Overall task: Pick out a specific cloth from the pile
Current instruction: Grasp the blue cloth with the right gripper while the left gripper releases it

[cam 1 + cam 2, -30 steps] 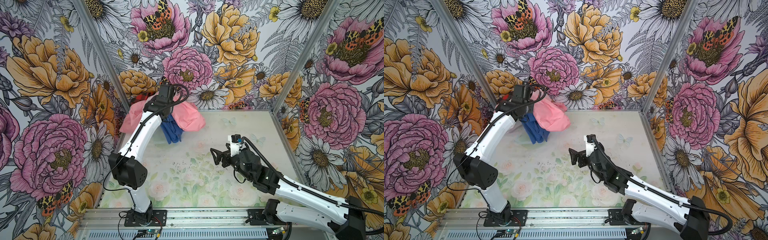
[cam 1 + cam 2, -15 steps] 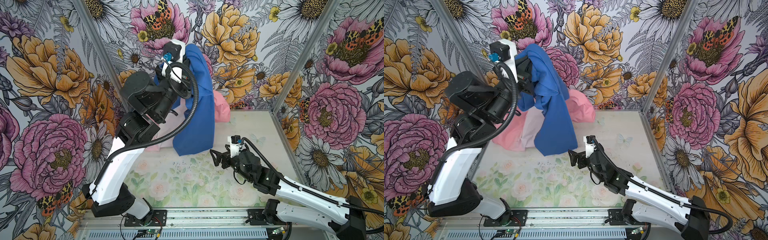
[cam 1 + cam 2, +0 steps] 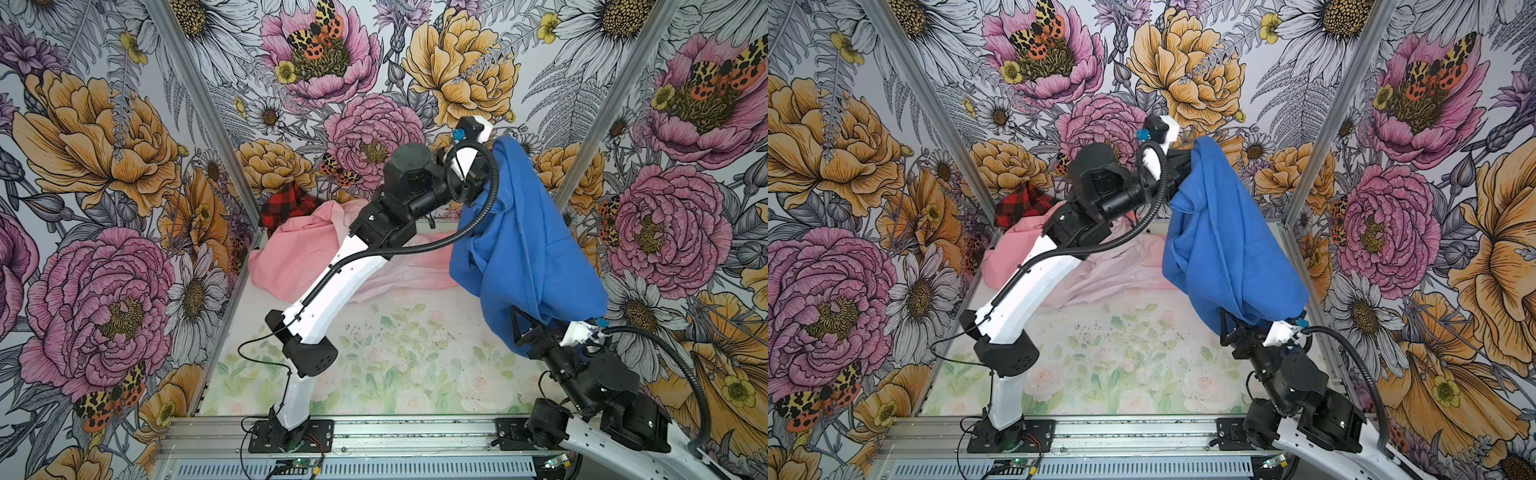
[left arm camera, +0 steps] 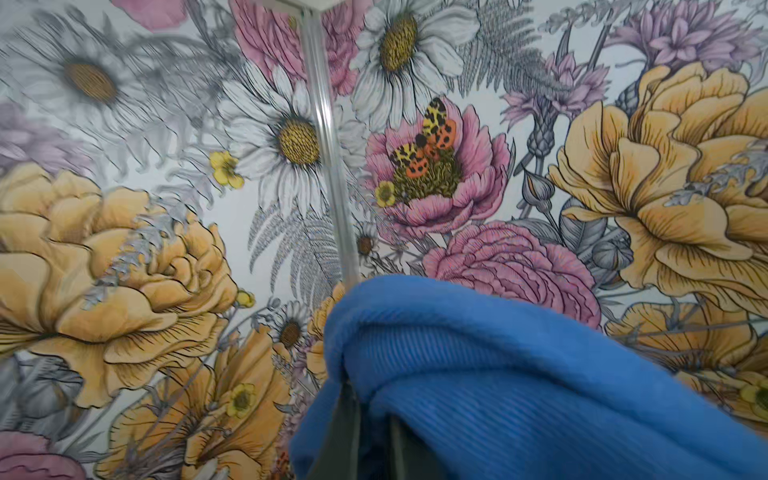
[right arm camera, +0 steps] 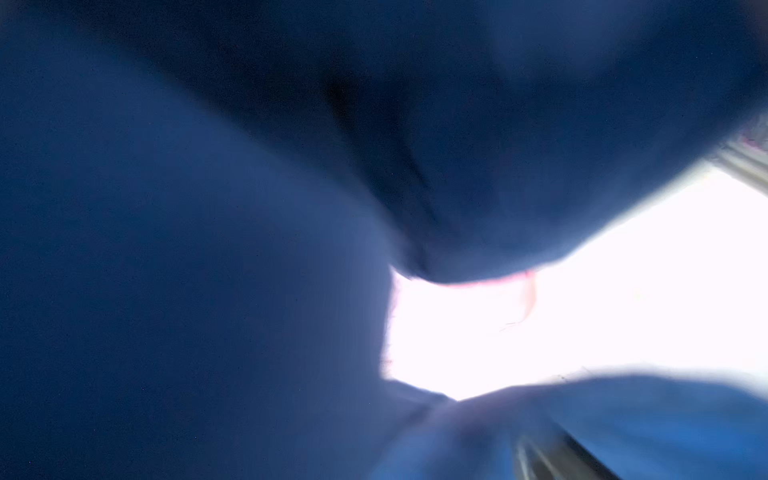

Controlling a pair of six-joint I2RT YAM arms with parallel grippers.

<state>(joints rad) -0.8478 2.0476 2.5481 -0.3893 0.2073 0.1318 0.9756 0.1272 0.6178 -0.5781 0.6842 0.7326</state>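
My left gripper is going to let go of the royal blue cloth, now hanging high at the back, on the table [image 3: 507, 352] next to my right gripper, near the metal rail.
The cloth [image 3: 536, 249] [image 3: 1225, 249], royal blue, hangs high at the back right. My left gripper [image 3: 482, 178] [image 3: 1183, 166] is shut on its top edge. The left wrist view shows blue folds [image 4: 498, 374] bunched over the shut left gripper [image 4: 370, 415]. The cloth's lower end drapes over my right gripper [image 3: 536, 330] [image 3: 1246, 328], which stands open beneath it. Only one black finger [image 3: 517, 326] sticks out. Blue fabric [image 5: 208, 249] fills the right wrist view. The pile [image 3: 299, 249] [image 3: 1017, 253] of pink garments and plaid lies at the back left.
The red-and-black plaid cloth [image 3: 291, 203] sits in the back left corner, with pale pink fabric [image 3: 1125, 270] spread toward the middle. Floral walls close in the table [image 3: 395, 353] on three sides. A metal rail [image 3: 415, 428] with both arm bases runs along the front.
My left arm swung right with the blue cloth, from above the pile to the back right. The right gripper moved right, and the cloth's hem now drapes over it.
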